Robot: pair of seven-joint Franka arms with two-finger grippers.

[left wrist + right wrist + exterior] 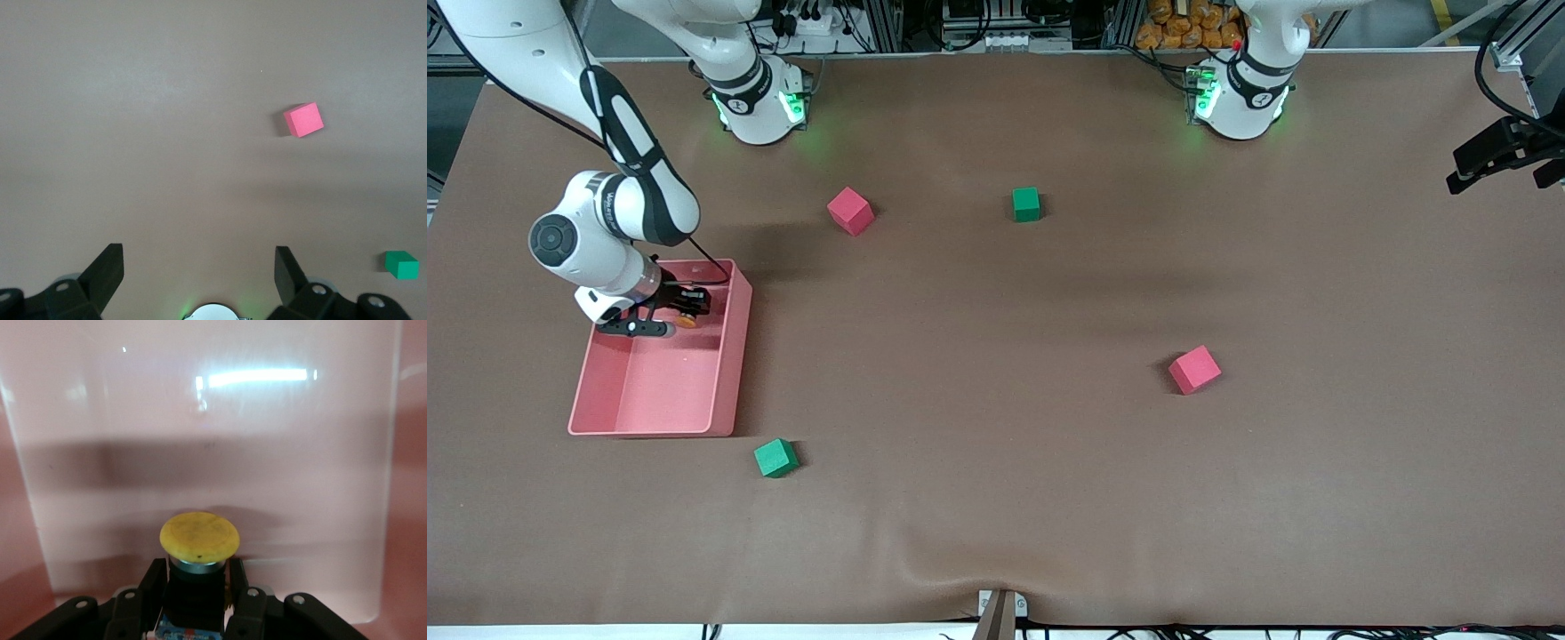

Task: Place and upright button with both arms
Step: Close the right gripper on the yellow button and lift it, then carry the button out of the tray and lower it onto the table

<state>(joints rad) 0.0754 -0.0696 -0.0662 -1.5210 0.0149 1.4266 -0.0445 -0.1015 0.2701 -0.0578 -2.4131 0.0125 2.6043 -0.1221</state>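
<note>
The button will go down between the pink tray and the farther red cube [1014,354], nearer the cube, from my right gripper.
The button [687,320] has a round yellow cap and a black body. My right gripper [679,311] is shut on it, low inside the pink tray [734,356], over the part of the tray floor nearest the arms' bases. In the right wrist view the button [199,537] sits between the fingers [153,581] of the right gripper [197,583], gripped by its black body, cap pointing out past the fingertips toward the tray floor [200,420]. My left gripper [199,252] is open and empty, held high over bare table near its own base; it shows at the edge of the front view.
Two red cubes [850,211] [1194,369] and two green cubes [1026,204] [775,458] lie scattered on the brown table. The left wrist view shows a red cube [303,120] and a green cube [401,265]. My black left gripper juts in at the left arm's end.
</note>
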